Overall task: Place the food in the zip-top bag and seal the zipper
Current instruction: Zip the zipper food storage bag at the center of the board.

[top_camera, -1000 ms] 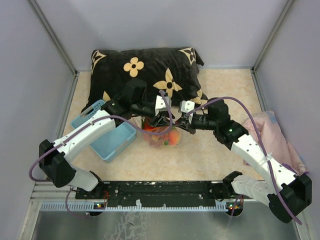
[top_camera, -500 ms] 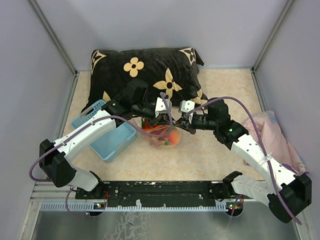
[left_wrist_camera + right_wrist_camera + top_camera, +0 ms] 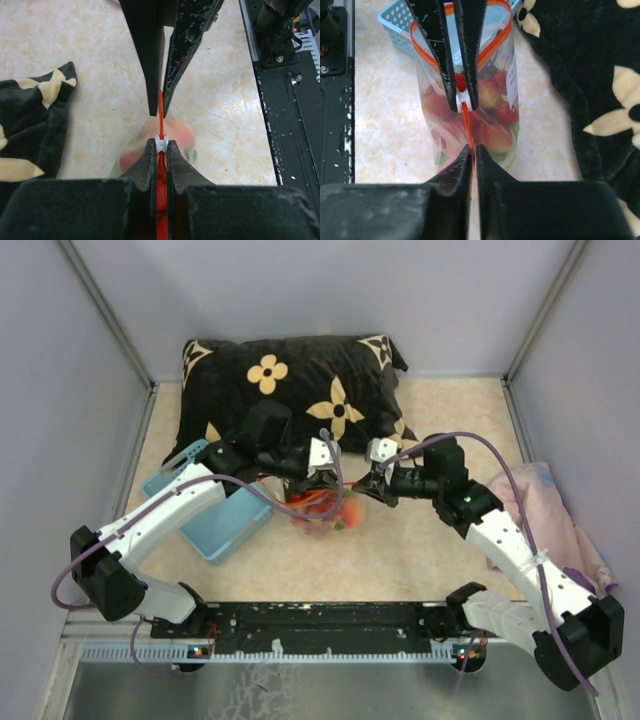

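Note:
The robot's right gripper pinches just the end of the zipper at the ends of its fingers, so it should open and take the zipper (image 3: 161,126) near the slider deeper in its fingers.
The clear zip-top bag (image 3: 322,512) stands on the table between my two grippers. The food (image 3: 495,137) is inside it: red strawberries, an orange fruit and some green. My left gripper (image 3: 160,145) is shut on the white slider (image 3: 160,143) on the red-orange zipper (image 3: 161,107). My right gripper (image 3: 473,149) is shut on the end of the zipper (image 3: 466,120). A short taut stretch of strip runs between the two. Behind the left gripper (image 3: 462,99) the zipper still gapes as an open loop (image 3: 500,37). In the top view the left gripper (image 3: 322,478) and right gripper (image 3: 363,485) face each other.
A light blue latticed basket (image 3: 215,522) sits left of the bag. A black pillow with tan flowers (image 3: 290,380) lies just behind. A pink cloth (image 3: 548,508) is at the right wall. The black base rail (image 3: 320,620) runs along the near edge.
The left gripper has closed on the bag's top, where the right was already shut. The right wrist has shifted slightly right and back, the left arm has dropped a little, and the bag sits lower.

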Robot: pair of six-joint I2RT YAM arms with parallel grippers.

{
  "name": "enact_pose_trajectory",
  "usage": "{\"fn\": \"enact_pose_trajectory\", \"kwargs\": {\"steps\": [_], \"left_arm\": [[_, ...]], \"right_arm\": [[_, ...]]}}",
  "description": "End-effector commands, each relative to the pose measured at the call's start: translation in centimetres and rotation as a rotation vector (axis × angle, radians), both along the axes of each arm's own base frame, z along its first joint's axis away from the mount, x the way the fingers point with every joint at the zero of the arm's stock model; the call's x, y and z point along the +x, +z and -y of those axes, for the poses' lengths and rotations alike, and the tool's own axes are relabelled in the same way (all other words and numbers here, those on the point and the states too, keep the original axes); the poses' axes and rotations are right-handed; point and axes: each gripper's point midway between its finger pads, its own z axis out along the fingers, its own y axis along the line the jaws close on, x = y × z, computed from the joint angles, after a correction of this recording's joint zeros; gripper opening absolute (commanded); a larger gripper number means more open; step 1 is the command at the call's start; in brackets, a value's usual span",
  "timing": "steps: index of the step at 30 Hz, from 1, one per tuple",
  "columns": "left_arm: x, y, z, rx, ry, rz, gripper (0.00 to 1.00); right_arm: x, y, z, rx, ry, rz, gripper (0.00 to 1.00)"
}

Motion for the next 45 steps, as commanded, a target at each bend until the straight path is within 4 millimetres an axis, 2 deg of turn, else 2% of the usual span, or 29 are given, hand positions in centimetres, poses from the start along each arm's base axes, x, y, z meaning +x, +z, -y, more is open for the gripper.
{"fn": "enact_pose_trajectory", "kwargs": {"steps": [1,3,7,12,20,23,25,26,35,45], "left_arm": [[-1.0,1.6,-0.6,-0.025,-0.029,-0.011,0.00],[-1.1,1.9,-0.3,-0.033,-0.037,-0.016,0.00],[-1.0,1.8,-0.1,-0.032,-0.038,-0.026,0.00],[-0.9,2.0,0.2,-0.038,-0.044,-0.027,0.00],[-0.9,2.1,0.3,-0.044,-0.045,-0.032,0.00],[-1.0,2.2,0.3,-0.047,-0.047,-0.032,0.00],[-0.9,2.1,0.3,-0.045,-0.042,-0.030,0.00],[-0.9,2.1,0.2,-0.043,-0.039,-0.027,0.00],[0.6,0.6,-2.2,0.021,0.114,0.006,0.00],[1.5,-0.8,-5.8,0.059,0.252,-0.014,0.01]], "right_arm": [[-0.1,3.7,0.4,0.052,0.011,0.088,0.19],[-0.3,4.4,0.3,0.065,0.022,0.107,0.31],[-0.4,5.6,-0.1,0.084,0.052,0.119,0.36],[-0.4,6.1,-0.8,0.112,0.089,0.113,0.37],[-0.2,5.6,-1.1,0.113,0.094,0.090,0.30],[-0.1,5.4,-1.0,0.107,0.087,0.084,0.22],[0.2,5.4,-0.8,0.101,0.066,0.087,0.10],[0.4,5.4,-0.7,0.099,0.047,0.089,0.01],[2.8,5.7,2.5,0.038,-0.206,0.161,0.00],[2.8,5.5,4.6,0.056,-0.306,0.147,0.00]]}}
